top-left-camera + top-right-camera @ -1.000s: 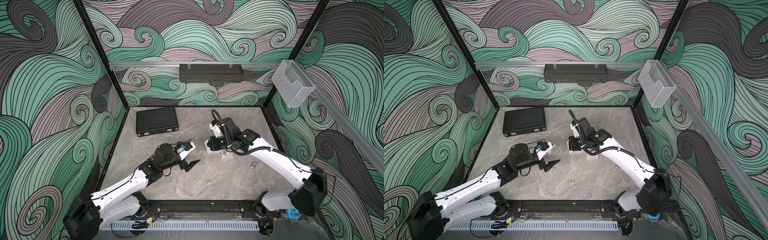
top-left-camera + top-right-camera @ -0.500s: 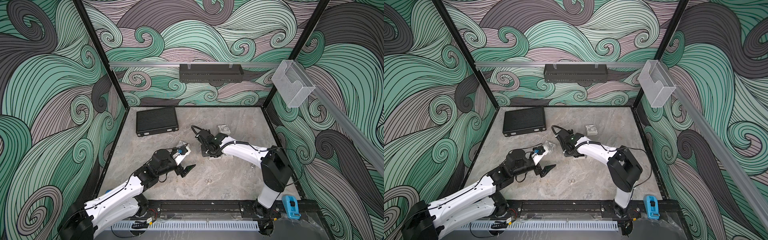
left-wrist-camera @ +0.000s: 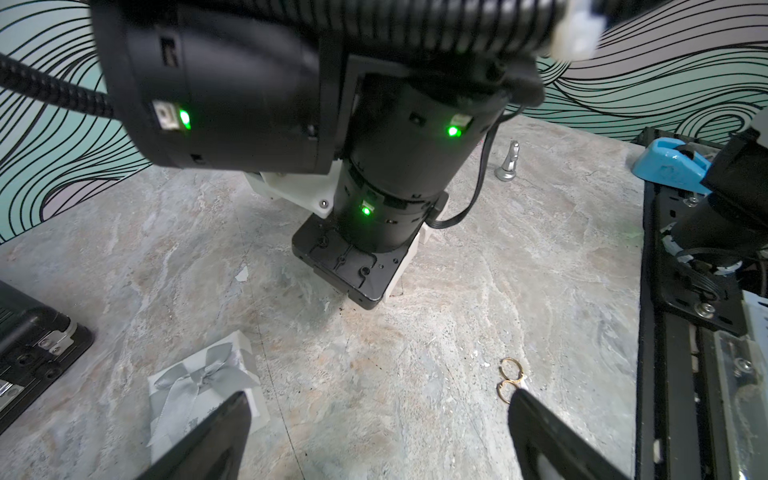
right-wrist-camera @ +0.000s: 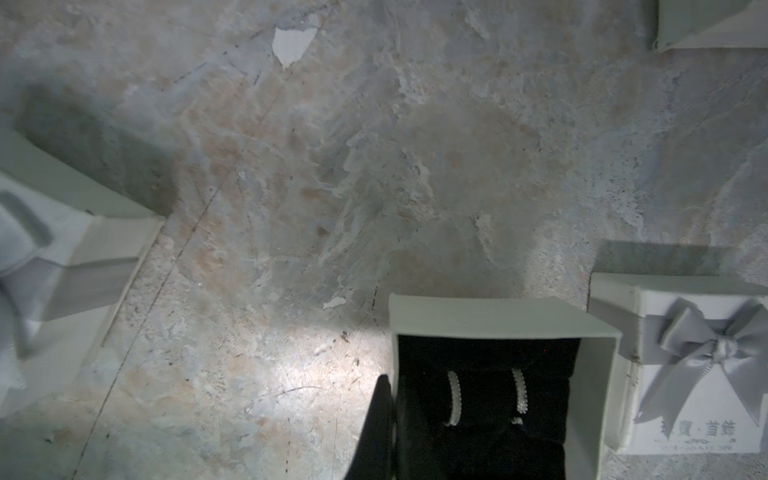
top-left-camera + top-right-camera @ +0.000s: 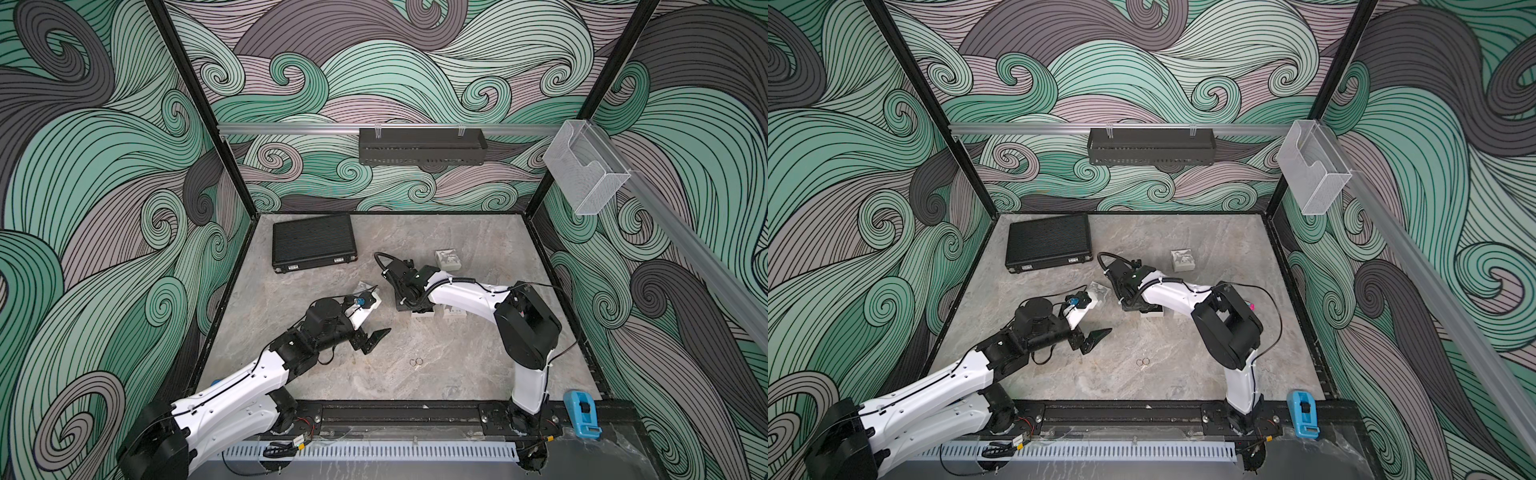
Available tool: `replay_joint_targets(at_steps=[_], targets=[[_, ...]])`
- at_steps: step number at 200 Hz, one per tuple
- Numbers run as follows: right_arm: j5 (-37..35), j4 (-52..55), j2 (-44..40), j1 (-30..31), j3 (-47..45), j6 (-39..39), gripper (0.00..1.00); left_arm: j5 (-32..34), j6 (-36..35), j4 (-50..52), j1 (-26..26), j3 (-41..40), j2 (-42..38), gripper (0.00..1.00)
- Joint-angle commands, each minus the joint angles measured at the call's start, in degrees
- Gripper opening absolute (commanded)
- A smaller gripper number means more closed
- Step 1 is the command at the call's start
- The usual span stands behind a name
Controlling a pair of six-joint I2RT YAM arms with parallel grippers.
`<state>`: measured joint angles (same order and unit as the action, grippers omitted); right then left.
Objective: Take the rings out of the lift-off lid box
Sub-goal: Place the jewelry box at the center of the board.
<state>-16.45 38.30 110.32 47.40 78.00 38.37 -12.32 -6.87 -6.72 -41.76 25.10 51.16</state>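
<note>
The fingers of my right gripper pinch the side of the box beside the rings, so they should open, move over the black lining and close around a beaded ring (image 4: 454,397).
The lift-off lid box (image 4: 478,320) stands open on the table, small and white with a black lining. Two pale beaded rings (image 4: 453,399) stand upright in it. My right gripper (image 5: 409,306) points down at this box (image 5: 423,313). In the right wrist view the right gripper (image 4: 388,395) is shut, with a dark fingertip (image 4: 380,419) against the box's outer wall. Two thin gold rings (image 5: 417,362) lie loose on the table, also seen in a top view (image 5: 1145,362). My left gripper (image 5: 372,323) hovers open and empty, one fingertip (image 3: 528,409) just beside those rings (image 3: 510,378).
A grey-bowed lid (image 4: 706,365) sits beside the open box, and another bowed lid (image 3: 203,382) lies near my left gripper. A closed bowed box (image 5: 448,261) stands farther back. A black case (image 5: 313,245) is at the back left, a blue tape dispenser (image 5: 582,419) on the front rail.
Over the last second my right arm folded down and swung left, bringing its gripper low onto the open box. My left arm drew back slightly toward the front, still open.
</note>
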Motion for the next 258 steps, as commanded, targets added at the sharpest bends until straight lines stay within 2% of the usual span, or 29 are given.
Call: replay_joint_targets(at_steps=[1,46,62,117,147,158,162,179,186,189,221,241,258], targets=[[0.05,-1.02,0.66,0.19,0.61,1.62,0.00,1.37,1.13,0.48,0.19,0.74,-0.36,0.97],[0.50,-1.54,1.04,0.23,0.58,1.40,0.00,2.01,1.51,0.74,0.19,0.83,-0.44,0.98],[0.63,-1.49,0.78,0.15,0.66,0.95,0.09,2.29,1.69,0.83,0.19,0.98,-0.53,0.97],[0.99,-1.37,-1.56,-0.29,0.69,-0.54,0.15,3.07,1.08,2.24,0.19,2.40,-0.53,0.98],[1.36,-0.69,-7.53,-1.14,-1.16,-2.90,0.22,4.27,0.38,1.95,0.19,3.24,-0.33,0.98],[2.61,-0.82,-11.02,-1.74,-2.77,-4.98,0.31,6.58,0.52,1.87,0.19,3.88,0.67,0.99],[3.35,-1.10,-12.38,-2.05,-3.61,-6.09,0.37,7.72,0.66,2.08,0.19,4.33,1.30,0.99],[6.21,-2.46,-19.08,-3.42,-8.22,-9.23,0.81,11.87,1.53,4.97,0.36,7.68,5.42,0.99],[7.10,-3.04,-21.82,-4.14,-10.45,-10.23,0.96,12.54,1.60,6.83,0.49,9.76,7.73,0.99],[7.78,-3.65,-23.69,-4.75,-12.08,-10.68,1.00,12.61,1.60,7.92,0.54,11.31,9.26,0.99],[12.15,-5.60,-30.77,-8.65,-19.96,-10.57,1.00,12.27,2.24,15.94,0.62,21.95,21.42,0.99],[13.38,-7.57,-32.24,-9.08,-22.40,-10.60,1.00,11.30,1.29,14.33,0.62,24.92,27.03,0.99],[14.63,-10.43,-32.37,-9.48,-24.12,-10.42,0.89,11.31,-0.18,12.83,0.62,26.97,31.78,0.99]])
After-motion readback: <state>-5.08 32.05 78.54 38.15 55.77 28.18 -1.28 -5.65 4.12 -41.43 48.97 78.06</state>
